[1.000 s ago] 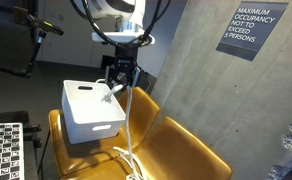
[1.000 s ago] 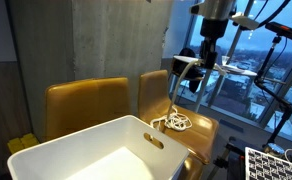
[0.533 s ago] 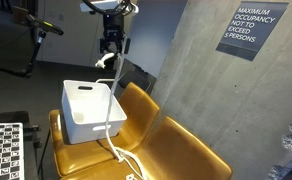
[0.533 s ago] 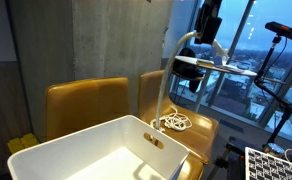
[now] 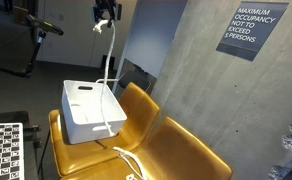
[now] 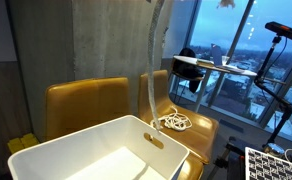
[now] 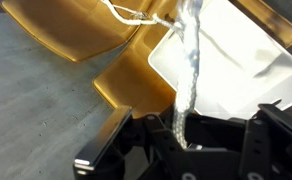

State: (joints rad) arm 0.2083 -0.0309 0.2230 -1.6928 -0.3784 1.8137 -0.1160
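I will bring the white rope inside the white bin (image 7: 214, 65) on the mustard seat, and my gripper will let go of it there.
A white rope (image 5: 108, 70) hangs straight down from my gripper (image 5: 106, 13), which is shut on its upper end near the top of an exterior view. The rope's lower end hangs at the white bin (image 5: 90, 110), and a separate rope lies coiled (image 6: 172, 122) on the mustard seat (image 5: 176, 150). In an exterior view the rope (image 6: 154, 60) rises out of the top edge and the gripper is out of frame. In the wrist view the rope (image 7: 186, 70) runs from between my fingers (image 7: 182, 140) down toward the bin (image 7: 236, 70) and the seat (image 7: 76, 35).
Two mustard-yellow chairs (image 6: 86, 105) stand against a concrete wall (image 5: 216, 90) bearing an occupancy sign (image 5: 250, 30). A camera tripod (image 6: 276, 60) and windows are beyond the seats. A checkerboard panel (image 5: 4, 150) lies at the lower corner.
The gripper has risen steadily, from just above the bin to the top of the frame, pulling the rope up taut with it. The held rope has lifted off the seat.
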